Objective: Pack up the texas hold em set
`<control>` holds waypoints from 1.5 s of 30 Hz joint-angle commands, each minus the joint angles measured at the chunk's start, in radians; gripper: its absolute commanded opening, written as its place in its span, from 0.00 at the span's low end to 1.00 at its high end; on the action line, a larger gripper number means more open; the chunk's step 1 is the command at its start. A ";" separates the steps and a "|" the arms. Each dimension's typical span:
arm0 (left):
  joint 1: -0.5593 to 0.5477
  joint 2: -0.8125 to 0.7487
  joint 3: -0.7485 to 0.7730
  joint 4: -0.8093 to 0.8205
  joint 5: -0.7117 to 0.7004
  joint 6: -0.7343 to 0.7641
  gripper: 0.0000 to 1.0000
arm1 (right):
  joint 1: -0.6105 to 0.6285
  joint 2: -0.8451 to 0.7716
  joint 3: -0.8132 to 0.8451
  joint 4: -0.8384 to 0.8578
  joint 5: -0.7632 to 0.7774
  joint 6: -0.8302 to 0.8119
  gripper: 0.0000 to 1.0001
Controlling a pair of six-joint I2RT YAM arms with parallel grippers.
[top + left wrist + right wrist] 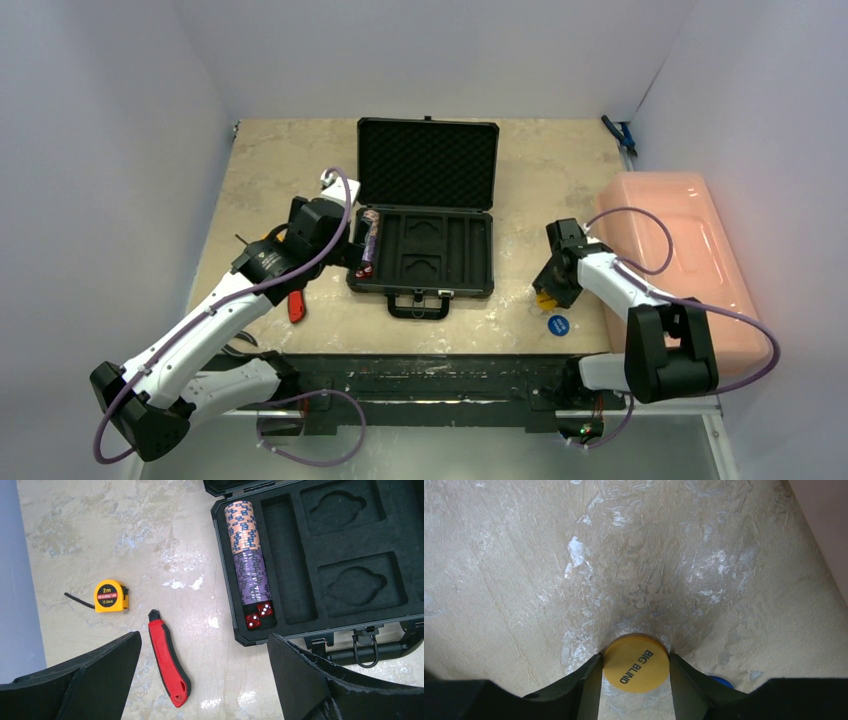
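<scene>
Next, my right gripper opens and takes the yellow disc across its widest part [636, 663], because its fingers pinch the disc off its middle, toward its far edge.
The black briefcase [428, 205] lies open mid-table, foam lid up, moulded tray [345, 585] facing up. Its left slot holds chip stacks [247, 552] and two red dice [259, 615]. My left gripper [202, 680] is open and empty, hovering over the table by the case's front left corner. My right gripper [635, 672] is shut on the yellow "BIG BLIND" disc [636, 662], both fingers against its edges, right of the case [545, 298]. The blue disc [558, 324] lies on the table just nearer; a sliver shows behind the right finger in the right wrist view [723, 681].
A red-handled knife [169, 660] and a yellow tape measure [111, 596] lie left of the case. A large translucent pink bin [680, 250] stands at the right edge. A blue-handled tool [620, 132] lies at the far right corner.
</scene>
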 commanded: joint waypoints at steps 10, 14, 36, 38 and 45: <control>0.011 -0.016 0.001 0.028 -0.025 0.017 0.98 | 0.022 0.022 0.049 0.055 -0.107 -0.124 0.43; 0.012 -0.015 -0.002 0.032 -0.022 0.018 0.98 | 0.029 0.021 0.039 0.080 -0.148 -0.158 0.43; 0.018 0.001 0.002 0.031 -0.015 0.019 0.98 | 0.119 0.073 0.081 -0.010 -0.040 -0.123 0.94; 0.017 -0.001 0.001 0.032 -0.012 0.019 0.98 | 0.125 0.080 0.082 -0.011 -0.033 -0.119 0.92; 0.019 -0.005 0.002 0.030 -0.011 0.019 0.97 | 0.142 0.108 0.085 -0.007 -0.036 -0.117 0.89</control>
